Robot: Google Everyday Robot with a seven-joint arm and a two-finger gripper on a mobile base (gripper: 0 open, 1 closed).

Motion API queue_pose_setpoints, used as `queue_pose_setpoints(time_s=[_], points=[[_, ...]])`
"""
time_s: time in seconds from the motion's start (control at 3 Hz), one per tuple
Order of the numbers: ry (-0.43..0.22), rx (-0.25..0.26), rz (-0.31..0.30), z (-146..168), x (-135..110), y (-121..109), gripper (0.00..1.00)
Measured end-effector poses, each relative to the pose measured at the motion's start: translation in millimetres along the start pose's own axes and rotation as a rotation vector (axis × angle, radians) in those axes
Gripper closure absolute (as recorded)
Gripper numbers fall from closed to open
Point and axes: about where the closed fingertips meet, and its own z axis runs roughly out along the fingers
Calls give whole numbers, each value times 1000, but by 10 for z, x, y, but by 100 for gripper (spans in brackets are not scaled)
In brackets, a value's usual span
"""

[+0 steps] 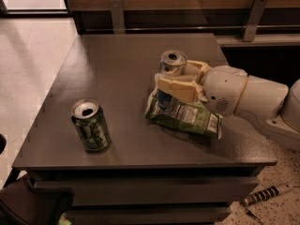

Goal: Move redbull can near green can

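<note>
The redbull can, now upright above the middle of the table, will be let go by my gripper on the dark table (142, 134) between the green can and the snack bag.
The green can (90, 124) stands upright at the front left of the dark table (112, 64), its top open. My gripper (180, 81) is shut on the redbull can (171, 65), a slim silver can with a blue lower part. It holds the can upright above the middle of the table, over the left end of the snack bag, well to the right of the green can. The cream fingers (177, 88) cover the can's middle.
A flat green crinkled snack bag (187, 116) lies right of centre, partly under my arm (248, 100). A wooden wall with metal brackets (117, 14) runs behind the table. The table's front edge is close below the green can.
</note>
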Motion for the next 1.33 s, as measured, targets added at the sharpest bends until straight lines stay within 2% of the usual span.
queue_pose_setpoints(time_s=[0.33,0.67,1.0,1.33], points=[[-10,-26,16,18,228,311,100],[5,-62,22,125,377,423,100],[25,-136,58,308,542,522,100],[14,-208,65,437,684,624,100]])
